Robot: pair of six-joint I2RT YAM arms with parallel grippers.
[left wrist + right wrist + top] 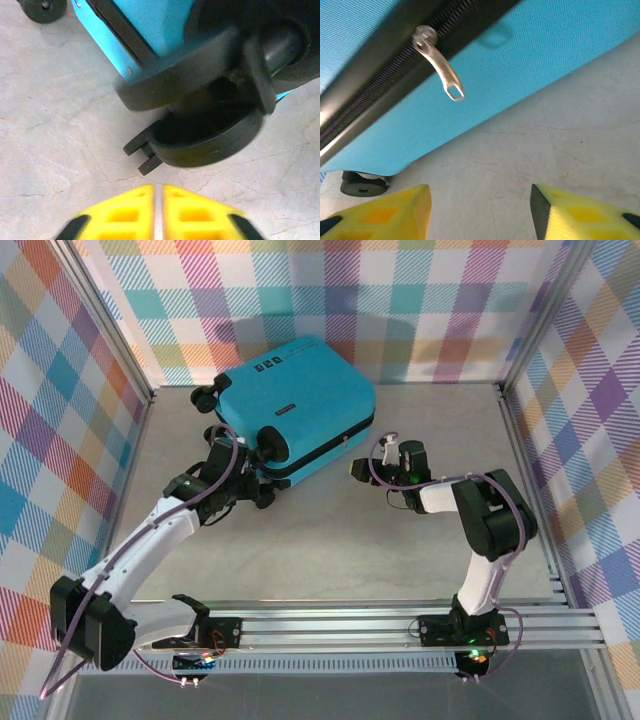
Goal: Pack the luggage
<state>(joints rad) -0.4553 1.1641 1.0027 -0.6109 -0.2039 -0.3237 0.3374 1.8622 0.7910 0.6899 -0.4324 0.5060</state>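
Note:
I can see the luggage's zipper side slanting away from the rail, so I need to open my left gripper and take the upper black wheel (200,120) to help turn the luggage straight.
The luggage (300,400), a turquoise hard-shell suitcase, lies flat and zipped closed at the back middle of the table. My left gripper (258,488) sits at its near-left corner. In the left wrist view that gripper (158,189) is shut with nothing between its yellow fingers, just short of a black wheel (210,145) under the blue shell (150,25). My right gripper (357,468) is at the suitcase's near-right corner. In the right wrist view it (480,192) stands open and empty above bare table, below the silver zipper pull (445,75) hanging from the black zipper edge.
Plaid walls with metal posts close in the table on three sides. An aluminium rail (400,620) carries both arm bases at the near edge. Another black wheel (205,397) sticks out at the suitcase's far left. Bare grey tabletop (340,540) lies between the arms.

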